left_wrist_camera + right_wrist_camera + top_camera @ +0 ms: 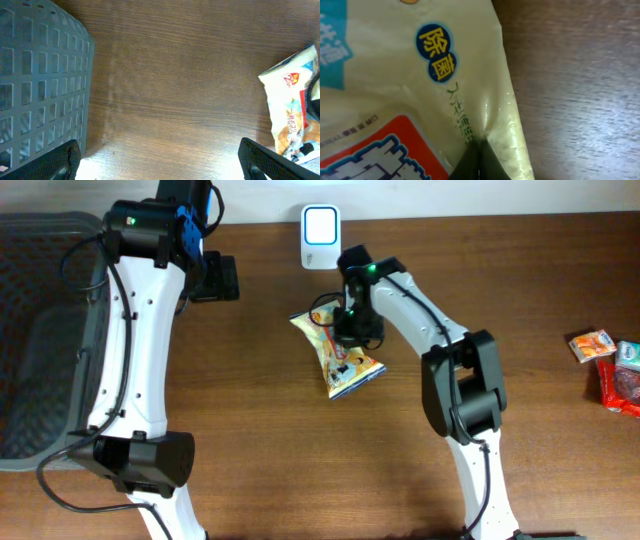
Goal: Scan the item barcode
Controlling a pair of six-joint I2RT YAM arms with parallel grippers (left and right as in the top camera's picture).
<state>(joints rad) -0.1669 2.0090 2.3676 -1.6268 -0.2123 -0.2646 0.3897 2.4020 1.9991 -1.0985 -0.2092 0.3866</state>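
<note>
My right gripper will back off, open and take the bag's side edge (pixel 515 122) between its fingers before lifting, because its closed fingers only press on the yellow bag and hold none of it.
The item is a yellow bag (pixel 340 356) with red and blue print, lying on the wooden table below the white scanner (pixel 320 236). My right gripper (pixel 352 326) is shut on the bag's upper edge; in the right wrist view its black fingertips (pixel 479 162) pinch a fold of the yellow bag (pixel 410 85) close together. No barcode shows. My left gripper (pixel 160 165) hangs open over bare wood left of the bag (pixel 290 100), its two black fingers (pixel 55 162) far apart and nothing between them.
A dark grey slotted basket (pixel 40 330) fills the table's left side; its wall (pixel 40 80) is beside my left gripper. More packets (pixel 612 365) lie at the right edge. The right arm (pixel 450 360) crosses the middle right.
</note>
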